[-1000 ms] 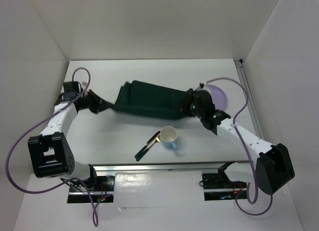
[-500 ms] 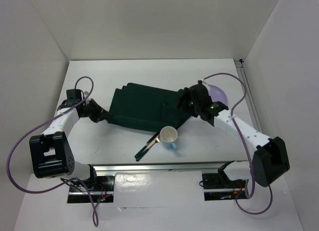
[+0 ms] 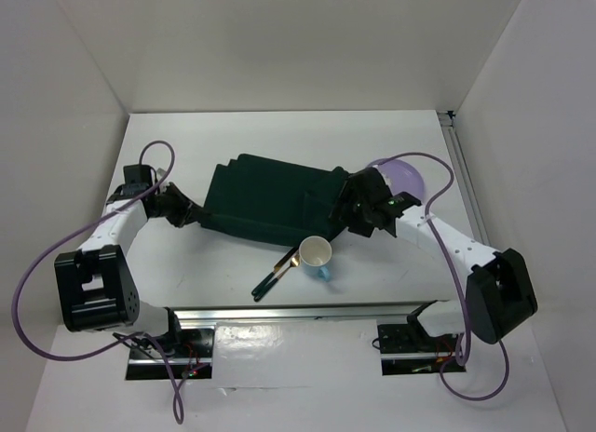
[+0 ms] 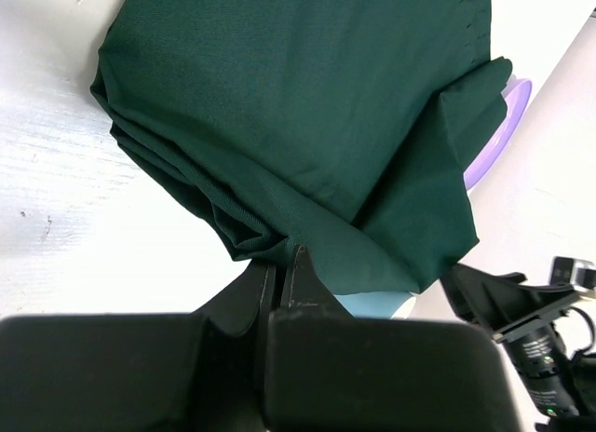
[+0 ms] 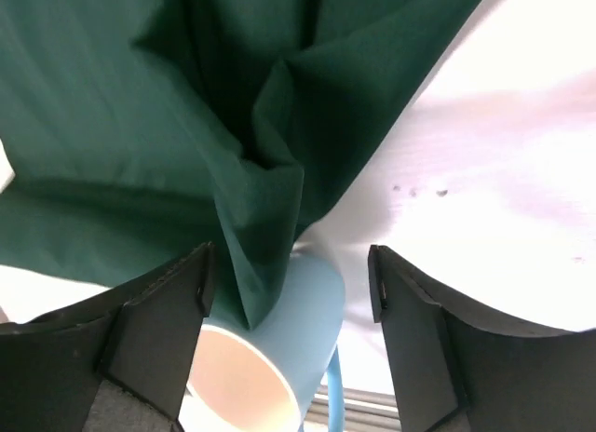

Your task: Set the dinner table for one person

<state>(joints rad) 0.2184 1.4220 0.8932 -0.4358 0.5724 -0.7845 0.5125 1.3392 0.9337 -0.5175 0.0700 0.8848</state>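
The robot's left gripper needs to let go of the placemat's corner in the air, a little higher and farther outward than it is now, so that the near edge drops flat onto the table (image 3: 196,249).
The dinner table (image 3: 279,139) is a white top. A dark green placemat (image 3: 275,204) lies rumpled across its middle. My left gripper (image 3: 193,214) is shut on the mat's left corner; in the left wrist view the cloth (image 4: 279,106) bunches right at the closed fingertips (image 4: 279,261). My right gripper (image 3: 345,211) stands open over the mat's right edge. In the right wrist view a loose fold of the mat (image 5: 251,227) hangs between the spread fingers (image 5: 289,283), drooping onto a light blue mug (image 5: 289,330) standing upright.
A purple plate (image 3: 407,179) sits at the right, just clear of the mat's corner and behind the right arm. The mug (image 3: 317,255) and dark-handled cutlery (image 3: 273,275) lie near the front rail (image 3: 307,312). White walls enclose three sides.
My right gripper has opened and let go of the placemat's right edge. The left gripper pulled its corner slightly nearer, and the mat now lies flatter.
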